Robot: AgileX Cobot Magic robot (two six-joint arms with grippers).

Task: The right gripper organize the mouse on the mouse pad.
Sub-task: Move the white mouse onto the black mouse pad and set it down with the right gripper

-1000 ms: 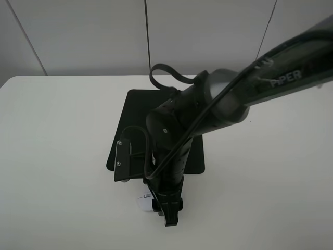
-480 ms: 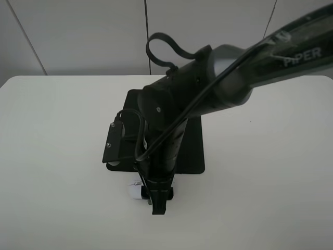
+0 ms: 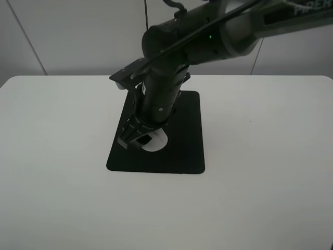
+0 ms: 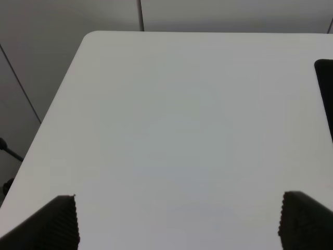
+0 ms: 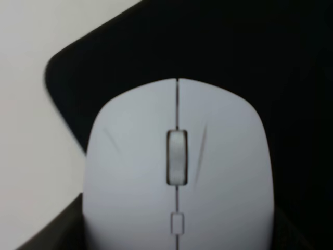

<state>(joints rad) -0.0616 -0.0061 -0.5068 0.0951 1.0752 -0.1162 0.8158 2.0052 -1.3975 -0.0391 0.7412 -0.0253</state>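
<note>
Next, my right gripper needs to lower the white mouse before it releases it near the middle of the black mouse pad [image 3: 164,120]. The mouse is still held well above the pad.
The white mouse [image 3: 154,144] sits between the fingers of my right gripper [image 3: 139,139], over the near left part of the black mouse pad [image 3: 183,151]. I cannot tell whether the mouse touches the pad. In the right wrist view the mouse [image 5: 177,166] fills the frame, scroll wheel facing the camera, with the pad [image 5: 234,41] beneath and dark fingers [image 5: 57,229] at both its sides. My left gripper [image 4: 177,224] is open and empty over bare table; the pad's edge [image 4: 327,94] shows at one side of the left wrist view.
The white table [image 3: 52,156] carries the pad near its middle. The thick dark right arm [image 3: 208,36] reaches in from the upper right, over the pad's far part. A grey panelled wall stands behind the table.
My right gripper has carried the mouse from the bare table in front of the pad, away from the camera, to over the pad's near left part. The arm has risen and swung back.
</note>
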